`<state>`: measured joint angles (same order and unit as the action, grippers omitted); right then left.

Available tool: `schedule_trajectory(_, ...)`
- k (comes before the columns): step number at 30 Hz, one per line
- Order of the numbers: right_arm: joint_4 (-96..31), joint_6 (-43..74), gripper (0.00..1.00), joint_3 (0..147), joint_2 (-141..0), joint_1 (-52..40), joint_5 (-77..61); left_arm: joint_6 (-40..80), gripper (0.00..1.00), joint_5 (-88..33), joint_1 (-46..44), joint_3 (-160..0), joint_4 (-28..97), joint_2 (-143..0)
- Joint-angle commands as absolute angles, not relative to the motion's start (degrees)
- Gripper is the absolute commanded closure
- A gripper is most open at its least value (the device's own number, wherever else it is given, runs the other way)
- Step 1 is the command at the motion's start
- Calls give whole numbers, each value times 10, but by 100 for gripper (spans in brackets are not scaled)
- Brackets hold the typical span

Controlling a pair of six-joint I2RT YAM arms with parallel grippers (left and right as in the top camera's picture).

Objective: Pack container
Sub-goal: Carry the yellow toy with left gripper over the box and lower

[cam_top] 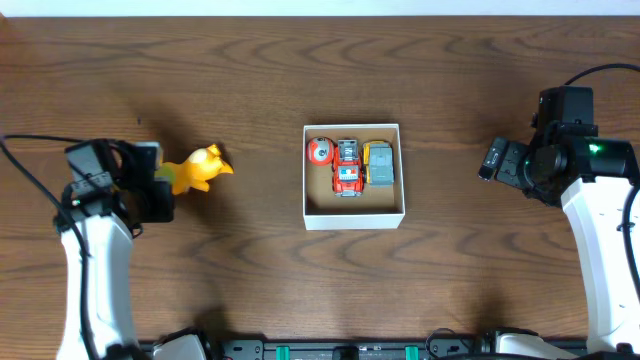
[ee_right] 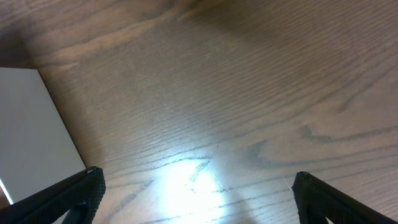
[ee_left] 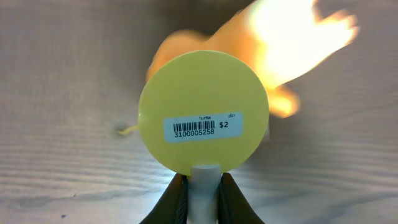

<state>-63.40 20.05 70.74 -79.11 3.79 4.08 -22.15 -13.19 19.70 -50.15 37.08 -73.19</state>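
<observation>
Next, my left gripper lets go of the white peg with its yellow round base on the container's bottom before the red car [cam_top: 346,209].
The container [cam_top: 353,218] is a small white-walled box with a brown floor in the middle of the table. In it lie a red ball toy [cam_top: 319,150], a red car [cam_top: 347,166] and a grey-yellow vehicle [cam_top: 380,163]. Its white wall shows at the left of the right wrist view [ee_right: 28,130]. My left gripper [cam_top: 168,183] is shut on the white handle of a yellow round toy [cam_top: 200,168], held left of the container. My right gripper [cam_top: 492,160] is open and empty, right of the container, jaws wide [ee_right: 196,190].
Dark wood table [cam_top: 250,70] all around. Black cables run off at the far left [cam_top: 25,165] and top right [cam_top: 600,72]. The arm bases stand at the front corners.
</observation>
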Motion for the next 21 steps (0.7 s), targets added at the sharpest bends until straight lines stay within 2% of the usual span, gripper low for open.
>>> schedule_trajectory(1, -634, 190, 1, 704, -791, 43, 47, -172, 94, -135, 141, -513, 374, -681)
schedule_trajectory(10, -635, 190, 1, 704, -791, 43, 47, -188, 94, -135, -106, -528, 369, -592)
schedule_trajectory(15, -635, 190, 1, 700, -791, 43, 47, -188, 94, -135, -227, -556, 327, -602)
schedule_trajectory(21, -623, 190, 1, 668, -792, 43, 47, -208, 94, -117, -314, -593, 312, -670)
